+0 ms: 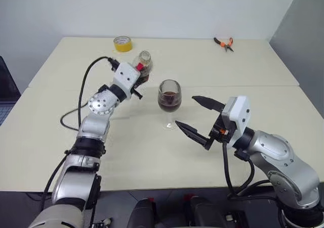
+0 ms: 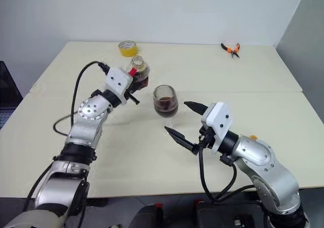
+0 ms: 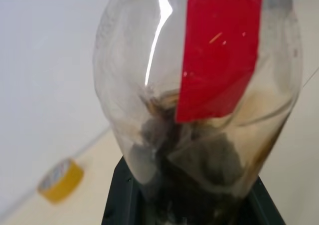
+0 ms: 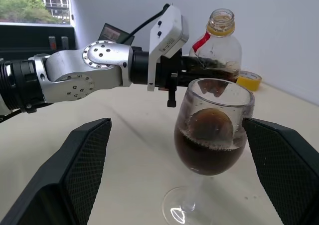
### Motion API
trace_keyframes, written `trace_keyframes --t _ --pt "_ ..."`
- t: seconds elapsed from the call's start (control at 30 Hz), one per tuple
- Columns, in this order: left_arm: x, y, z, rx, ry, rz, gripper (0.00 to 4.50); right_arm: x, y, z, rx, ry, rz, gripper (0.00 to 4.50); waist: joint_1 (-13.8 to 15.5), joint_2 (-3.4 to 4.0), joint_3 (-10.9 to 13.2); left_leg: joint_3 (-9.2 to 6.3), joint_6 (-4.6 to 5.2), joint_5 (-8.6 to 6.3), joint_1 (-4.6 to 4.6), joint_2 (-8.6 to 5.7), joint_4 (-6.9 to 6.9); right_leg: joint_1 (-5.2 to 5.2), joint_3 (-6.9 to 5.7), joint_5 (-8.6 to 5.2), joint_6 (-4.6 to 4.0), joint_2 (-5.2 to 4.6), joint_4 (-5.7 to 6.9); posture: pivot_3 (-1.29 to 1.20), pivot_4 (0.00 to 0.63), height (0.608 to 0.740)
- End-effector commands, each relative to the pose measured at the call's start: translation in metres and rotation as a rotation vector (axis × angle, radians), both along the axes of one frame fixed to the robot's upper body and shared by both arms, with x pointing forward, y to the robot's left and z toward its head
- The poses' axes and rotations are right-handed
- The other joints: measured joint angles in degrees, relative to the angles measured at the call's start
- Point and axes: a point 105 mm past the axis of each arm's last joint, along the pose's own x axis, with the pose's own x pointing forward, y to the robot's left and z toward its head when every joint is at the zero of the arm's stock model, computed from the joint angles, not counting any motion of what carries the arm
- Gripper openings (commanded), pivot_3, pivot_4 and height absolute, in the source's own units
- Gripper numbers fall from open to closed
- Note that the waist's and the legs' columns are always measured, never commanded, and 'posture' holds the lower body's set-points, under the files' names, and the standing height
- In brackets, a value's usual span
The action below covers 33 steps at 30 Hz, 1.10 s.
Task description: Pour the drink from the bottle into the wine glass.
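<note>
My left gripper is going to release the bottle on the table [image 1: 120, 102] between the black cable and the wine glass.
My left gripper [image 1: 142, 77] is shut on the bottle [image 1: 144, 61], a clear plastic one with a red label and an open mouth, held about upright just behind and left of the wine glass [image 1: 169, 99]. Dark drink fills about the bottom [image 3: 199, 160] third of the bottle. The wine glass stands on the table, its bowl about half full of dark drink [image 4: 207, 157]. My right gripper [image 1: 185, 109] is open to the right of the glass, level with its bowl. One finger reaches near the bowl, and neither touches the glass.
A yellow tape roll [image 1: 122, 43] lies at the far edge of the cream table [image 1: 253, 71]. Orange-handled pliers [image 1: 223, 43] lie at the far right. A black cable [image 1: 83, 86] loops off my left arm over the table.
</note>
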Motion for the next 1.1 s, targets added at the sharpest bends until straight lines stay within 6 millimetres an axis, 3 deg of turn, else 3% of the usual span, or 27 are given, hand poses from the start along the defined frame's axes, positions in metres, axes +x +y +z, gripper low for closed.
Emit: trace_keyframes --t 0.03,0.23,0.53,1.1 --pt "-0.007 0.013 0.008 -0.094 -0.016 0.079 0.64 -0.009 0.002 0.011 0.021 -0.029 0.032 4.5 0.02 0.0 0.0 -0.02 0.0 0.0 -0.01 0.0 0.0 0.0 -0.02 0.0 0.0 0.0 0.0 0.0 0.15 0.74" --pt "-0.003 0.039 -0.018 -0.205 0.042 0.247 0.64 -0.006 0.009 0.01 0.028 -0.01 0.02 4.5 0.19 -0.02 -0.01 -0.03 0.02 -0.01 -0.01 -0.02 0.02 0.02 -0.02 0.0 0.0 0.0 0.02 0.0 0.15 0.74" --pt "0.019 0.06 -0.035 -0.339 0.116 0.374 0.64 0.002 0.013 0.01 0.002 -0.002 0.02 4.5 0.26 -0.07 -0.06 -0.07 0.02 -0.01 -0.01 -0.05 0.01 0.03 -0.08 0.01 0.0 -0.02 0.0 0.0 0.15 0.74" --pt "0.036 0.059 -0.044 -0.375 0.153 0.397 0.64 0.006 0.016 0.012 -0.014 -0.012 0.009 4.5 0.21 -0.08 -0.06 -0.05 0.02 -0.01 -0.02 -0.05 -0.02 0.02 -0.08 0.01 0.0 -0.02 -0.06 0.0 0.15 0.74"
